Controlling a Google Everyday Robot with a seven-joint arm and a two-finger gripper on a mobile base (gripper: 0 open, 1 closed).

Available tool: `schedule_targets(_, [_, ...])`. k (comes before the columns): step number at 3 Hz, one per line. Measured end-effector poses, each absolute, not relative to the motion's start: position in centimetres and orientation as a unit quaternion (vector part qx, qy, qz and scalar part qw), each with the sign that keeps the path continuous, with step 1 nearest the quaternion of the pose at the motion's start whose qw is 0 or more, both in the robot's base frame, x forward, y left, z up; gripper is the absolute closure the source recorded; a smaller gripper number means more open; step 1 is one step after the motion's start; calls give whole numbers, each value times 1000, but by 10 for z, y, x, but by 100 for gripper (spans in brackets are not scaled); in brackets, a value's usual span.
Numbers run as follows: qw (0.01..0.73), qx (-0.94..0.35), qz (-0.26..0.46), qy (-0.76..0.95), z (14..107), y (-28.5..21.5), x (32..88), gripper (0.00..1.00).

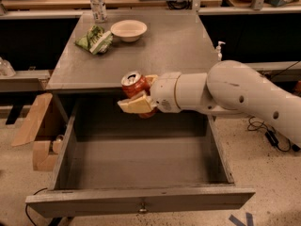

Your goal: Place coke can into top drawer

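Next, my gripper releases the coke can on the drawer's bottom (109, 151), on the cardboard box side. The can is still above the open drawer.
My gripper (137, 96) is shut on the coke can (133, 84), a red can with a silver top, tilted a little. It holds the can in the air at the table's front edge, above the back of the open top drawer (141, 199). The drawer is pulled out wide, grey inside, with a small knob (143, 209) on its front panel. My white arm (235, 95) reaches in from the right.
On the grey tabletop (174, 46) stand a cream bowl (128, 30), a green-and-white snack bag (95, 39) and a tall clear bottle (97, 3). A cardboard box (35, 131) sits on the floor at the left of the drawer.
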State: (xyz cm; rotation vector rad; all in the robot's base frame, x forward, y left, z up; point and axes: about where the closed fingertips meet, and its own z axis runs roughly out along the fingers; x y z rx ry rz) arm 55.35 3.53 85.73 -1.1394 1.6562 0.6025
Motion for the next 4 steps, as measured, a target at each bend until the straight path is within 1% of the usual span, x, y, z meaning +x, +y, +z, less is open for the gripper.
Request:
schedule_targets(1, [496,-467,289,672,828,51,550,100])
schedule_targets(3, [514,-449,408,606,734,113,525,100])
schedule_targets(4, [501,-447,437,598,691,134,522,100])
